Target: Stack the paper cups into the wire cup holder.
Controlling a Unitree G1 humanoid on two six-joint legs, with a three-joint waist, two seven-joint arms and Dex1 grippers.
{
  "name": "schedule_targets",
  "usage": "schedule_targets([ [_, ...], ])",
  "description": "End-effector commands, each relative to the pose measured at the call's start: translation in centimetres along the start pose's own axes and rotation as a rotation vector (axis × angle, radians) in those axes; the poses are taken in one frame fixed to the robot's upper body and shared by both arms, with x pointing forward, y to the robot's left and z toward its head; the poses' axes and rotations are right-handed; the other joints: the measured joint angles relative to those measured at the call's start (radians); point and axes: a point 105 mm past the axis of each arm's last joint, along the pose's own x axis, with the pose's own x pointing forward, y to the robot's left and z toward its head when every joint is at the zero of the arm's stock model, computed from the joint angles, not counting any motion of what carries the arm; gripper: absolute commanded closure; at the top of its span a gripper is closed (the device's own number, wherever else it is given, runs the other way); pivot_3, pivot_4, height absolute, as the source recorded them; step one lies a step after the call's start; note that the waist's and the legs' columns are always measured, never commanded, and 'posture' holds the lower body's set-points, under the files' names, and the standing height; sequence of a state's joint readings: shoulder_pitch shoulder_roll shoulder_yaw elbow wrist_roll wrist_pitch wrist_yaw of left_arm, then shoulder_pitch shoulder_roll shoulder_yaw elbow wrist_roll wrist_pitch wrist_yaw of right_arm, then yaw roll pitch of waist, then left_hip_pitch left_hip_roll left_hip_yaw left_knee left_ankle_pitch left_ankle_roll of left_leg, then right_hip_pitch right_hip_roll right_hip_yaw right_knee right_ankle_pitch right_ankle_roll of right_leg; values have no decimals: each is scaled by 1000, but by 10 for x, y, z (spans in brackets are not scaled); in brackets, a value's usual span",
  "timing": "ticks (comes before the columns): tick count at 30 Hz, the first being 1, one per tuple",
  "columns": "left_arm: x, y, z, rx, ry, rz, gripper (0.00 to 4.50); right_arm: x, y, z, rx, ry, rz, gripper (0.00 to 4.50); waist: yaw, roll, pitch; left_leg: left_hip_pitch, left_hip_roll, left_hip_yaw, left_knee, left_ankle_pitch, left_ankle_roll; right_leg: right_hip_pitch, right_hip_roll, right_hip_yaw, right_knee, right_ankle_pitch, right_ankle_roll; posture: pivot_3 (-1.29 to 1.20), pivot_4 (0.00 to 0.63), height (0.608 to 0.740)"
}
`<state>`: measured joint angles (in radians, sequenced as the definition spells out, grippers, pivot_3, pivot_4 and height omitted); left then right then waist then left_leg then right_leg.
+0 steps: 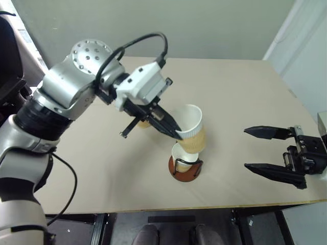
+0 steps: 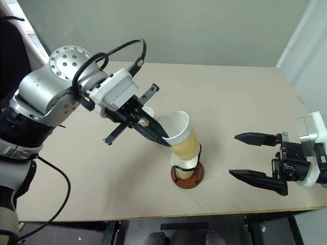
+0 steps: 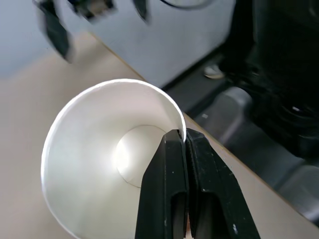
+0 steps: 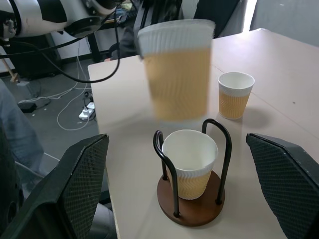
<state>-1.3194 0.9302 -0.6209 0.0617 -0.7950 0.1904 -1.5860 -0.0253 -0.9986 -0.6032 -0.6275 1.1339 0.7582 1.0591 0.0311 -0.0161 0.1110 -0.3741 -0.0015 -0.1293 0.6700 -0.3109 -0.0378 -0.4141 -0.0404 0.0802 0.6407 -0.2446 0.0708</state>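
The second paper cup, now tilted just above the held cup, will be released by my left gripper inside the upright cup (image 1: 185, 155), which sits between the black wire loops of the holder.
The wire cup holder (image 1: 186, 176), a reddish-brown disc with two black wire loops, stands near the table's front edge. One paper cup (image 4: 189, 162) sits upright inside it. My left gripper (image 1: 179, 134) is shut on the rim of a second paper cup (image 1: 192, 130), one finger inside the cup and one outside. That cup hangs tilted just above the cup in the holder. A third paper cup (image 4: 235, 95) stands on the table behind the holder, partly hidden by my left gripper in the head views. My right gripper (image 1: 246, 148) stands open and empty to the right of the holder, pointing at it.
The tan table (image 1: 245, 92) has free room at the back and right. Its front edge runs just below the holder. A grey wall stands behind the table. Cables and black equipment lie on the floor beyond the table's left side.
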Motion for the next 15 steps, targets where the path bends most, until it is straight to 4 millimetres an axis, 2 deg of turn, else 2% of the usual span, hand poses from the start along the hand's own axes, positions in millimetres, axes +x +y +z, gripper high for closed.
schedule_targets([
  [1, -2, -1, 1, 44, 41, -15, 4474, 1, 0, 6, -39, -4, -2, 0, 0, 0, 0, 0, 0, 0, 0, 0, 0, 0, 0, 0, 0, 0, 0, 0, 150, 740],
  [10, 12, -14, -11, 46, 78, -95, 4474, 1, 2, 7, -43, -2, -10, 0, 1, 0, 0, -1, 0, 0, 0, 0, 0, 0, 0, 0, 0, 1, 3, 0, 150, 740],
  [15, 22, -16, -27, 75, 141, -128, 4474, 2, 2, 8, -49, -1, -12, 0, 1, 0, 0, -1, 0, 0, 1, 0, 0, 0, 0, 0, -1, 1, 3, 0, 150, 740],
])
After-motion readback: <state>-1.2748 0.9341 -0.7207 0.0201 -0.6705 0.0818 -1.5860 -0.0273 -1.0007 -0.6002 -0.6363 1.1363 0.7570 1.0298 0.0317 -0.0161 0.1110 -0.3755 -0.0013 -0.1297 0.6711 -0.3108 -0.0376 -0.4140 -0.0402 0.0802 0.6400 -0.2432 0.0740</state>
